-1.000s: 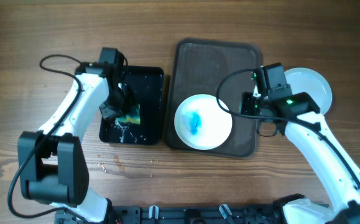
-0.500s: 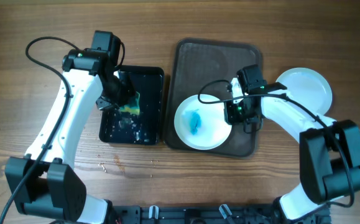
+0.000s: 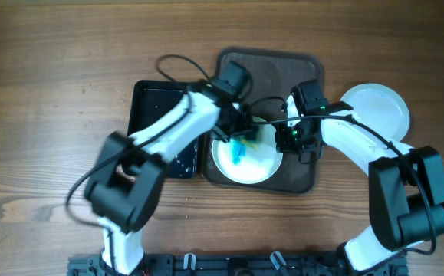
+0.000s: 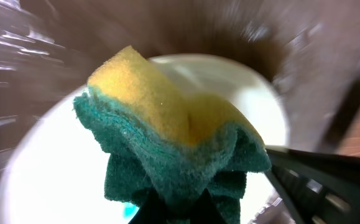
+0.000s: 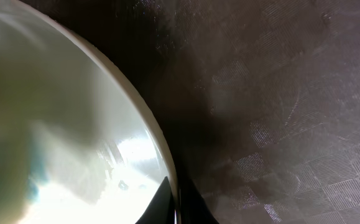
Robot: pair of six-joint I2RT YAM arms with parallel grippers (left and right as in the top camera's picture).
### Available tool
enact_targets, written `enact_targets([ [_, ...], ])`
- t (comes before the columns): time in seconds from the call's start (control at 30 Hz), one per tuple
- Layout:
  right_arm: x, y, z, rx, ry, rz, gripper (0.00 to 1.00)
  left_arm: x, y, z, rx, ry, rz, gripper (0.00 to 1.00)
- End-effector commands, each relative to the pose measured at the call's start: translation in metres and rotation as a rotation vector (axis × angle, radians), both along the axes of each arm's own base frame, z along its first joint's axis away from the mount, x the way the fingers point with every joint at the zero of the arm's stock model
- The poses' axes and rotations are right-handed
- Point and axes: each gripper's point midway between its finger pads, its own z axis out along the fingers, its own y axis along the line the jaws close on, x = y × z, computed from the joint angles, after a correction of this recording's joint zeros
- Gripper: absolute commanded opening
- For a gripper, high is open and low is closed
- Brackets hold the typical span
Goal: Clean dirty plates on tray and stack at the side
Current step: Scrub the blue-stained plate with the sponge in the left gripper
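My left gripper will release the yellow and green sponge on the front half of the smaller glossy black tray (image 3: 150, 146).
A white plate (image 3: 256, 165) with a blue smear at its centre lies on the dark brown tray (image 3: 298, 73), at the tray's front left. My left gripper (image 3: 241, 136) is shut on a yellow and green sponge (image 4: 173, 143) and holds it over this plate's centre. My right gripper (image 3: 284, 139) is shut on the plate's right rim (image 5: 161, 155), one finger inside and one outside. A plain white plate (image 3: 379, 107) lies on the table to the right of the tray.
A smaller glossy black tray (image 3: 149, 115) with wet spots lies left of the brown tray. The right arm's cable arches above the brown tray's middle, the left arm's by the black tray's back edge. Bare wooden table surrounds both trays.
My left gripper has carried the sponge from the black tray rightward to above the smeared plate. My right gripper came down from above the brown tray's right edge and closed on the smeared plate's rim.
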Motion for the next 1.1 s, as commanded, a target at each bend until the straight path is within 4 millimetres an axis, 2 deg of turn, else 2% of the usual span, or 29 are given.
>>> enact_targets([
  [0.0,-0.005,-0.010,-0.011,-0.054,0.031,-0.033,0.04,-0.016,-0.011,-0.038,0.010,0.097,-0.014,0.04],
  [0.03,-0.005,-0.011,-0.011,-0.054,0.034,-0.033,0.04,-0.014,0.000,-0.046,0.064,0.094,-0.001,0.04],
  [0.07,-0.006,-0.011,-0.011,-0.055,0.037,-0.032,0.04,-0.011,0.020,-0.053,0.156,0.082,0.024,0.04],
  [0.13,-0.007,-0.011,-0.011,-0.056,0.040,-0.032,0.04,-0.005,0.067,-0.057,0.365,0.049,0.062,0.04],
  [0.17,-0.007,-0.011,-0.011,-0.056,0.040,-0.032,0.04,-0.005,0.097,-0.056,0.501,0.036,0.079,0.04],
  [0.2,-0.007,-0.011,-0.011,-0.056,0.039,-0.032,0.04,-0.004,0.118,-0.053,0.591,0.025,0.088,0.04],
  [0.23,-0.006,-0.011,-0.011,-0.056,0.038,-0.032,0.04,-0.003,0.135,-0.049,0.665,0.019,0.092,0.04],
  [0.27,-0.006,-0.011,-0.011,-0.055,0.037,-0.033,0.04,-0.003,0.140,-0.049,0.675,0.025,0.062,0.04],
  [0.3,-0.006,-0.011,-0.011,-0.055,0.036,-0.032,0.04,-0.005,0.134,-0.051,0.638,0.042,0.027,0.04],
  [0.33,-0.006,-0.011,-0.011,-0.055,0.036,-0.033,0.04,-0.009,0.116,-0.054,0.540,0.070,-0.003,0.04],
  [0.4,-0.006,-0.011,-0.011,-0.055,0.037,-0.037,0.05,-0.017,0.074,-0.057,0.322,0.127,-0.045,0.04],
  [0.43,-0.006,-0.011,-0.011,-0.055,0.039,-0.043,0.04,-0.022,0.047,-0.056,0.187,0.157,-0.063,0.04],
  [0.53,-0.006,-0.012,-0.011,-0.056,0.055,-0.097,0.04,-0.037,-0.015,-0.049,-0.096,0.218,-0.140,0.04],
  [0.6,-0.006,-0.015,-0.012,-0.070,0.065,-0.153,0.04,-0.054,-0.040,-0.047,-0.171,0.251,-0.199,0.04],
  [0.63,-0.006,-0.015,-0.012,-0.069,0.067,-0.159,0.04,-0.062,-0.044,-0.049,-0.161,0.263,-0.218,0.04],
  [0.73,-0.006,-0.015,-0.012,-0.070,0.067,-0.162,0.04,-0.080,-0.047,-0.049,-0.137,0.295,-0.255,0.04],
  [0.83,-0.006,-0.015,-0.012,-0.069,0.068,-0.165,0.04,-0.096,-0.037,-0.049,-0.100,0.347,-0.297,0.04],
  [0.93,-0.006,-0.015,-0.012,-0.069,0.068,-0.165,0.04,-0.102,-0.023,-0.051,-0.053,0.363,-0.336,0.04],
  [1.0,-0.006,-0.015,-0.012,-0.069,0.069,-0.164,0.04,-0.096,0.000,-0.059,0.061,0.350,-0.310,0.04],
  [1.07,-0.006,-0.015,-0.012,-0.070,0.068,-0.161,0.04,-0.075,0.053,-0.069,0.318,0.309,-0.174,0.04],
])
